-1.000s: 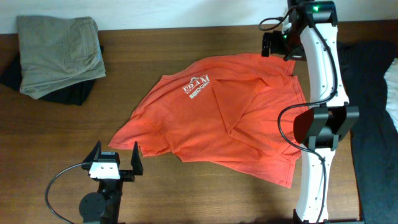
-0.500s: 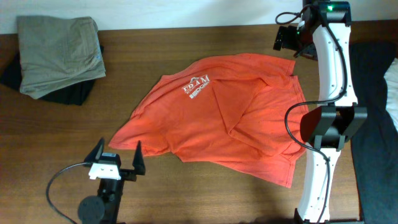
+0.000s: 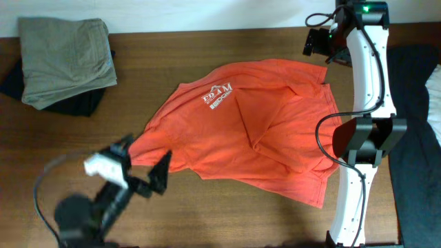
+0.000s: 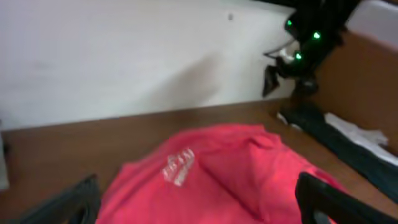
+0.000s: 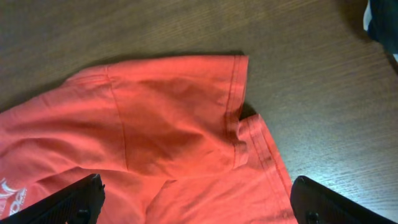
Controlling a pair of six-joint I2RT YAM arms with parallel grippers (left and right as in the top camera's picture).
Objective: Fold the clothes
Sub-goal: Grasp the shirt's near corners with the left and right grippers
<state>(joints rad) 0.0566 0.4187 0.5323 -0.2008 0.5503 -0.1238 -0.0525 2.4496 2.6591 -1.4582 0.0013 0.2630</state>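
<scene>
My left gripper is going to close next on the near edge (image 3: pixel 163 167) of the red-orange T-shirt, by the corner that is closest to my left arm.
The red-orange T-shirt (image 3: pixel 241 127) lies crumpled and spread on the table, white lettering near its upper left. It also shows in the left wrist view (image 4: pixel 217 174) and, with a sleeve, in the right wrist view (image 5: pixel 180 130). My left gripper (image 3: pixel 141 164) is open and empty at the shirt's lower left edge, blurred by motion; its fingers show apart in its wrist view (image 4: pixel 199 208). My right gripper (image 3: pixel 318 47) is open and empty, raised above the shirt's far right corner; its fingers show apart in its wrist view (image 5: pixel 196 202).
A folded khaki-olive garment (image 3: pixel 65 58) lies on a black garment (image 3: pixel 79 103) at the far left. More dark cloth (image 3: pixel 413 89) lies at the table's right edge. The right arm's white links (image 3: pixel 365 76) stand along the right side.
My left gripper has swung up and right toward the shirt's lower left edge, tilting as it moves. The right arm has stayed in place since half a second ago.
</scene>
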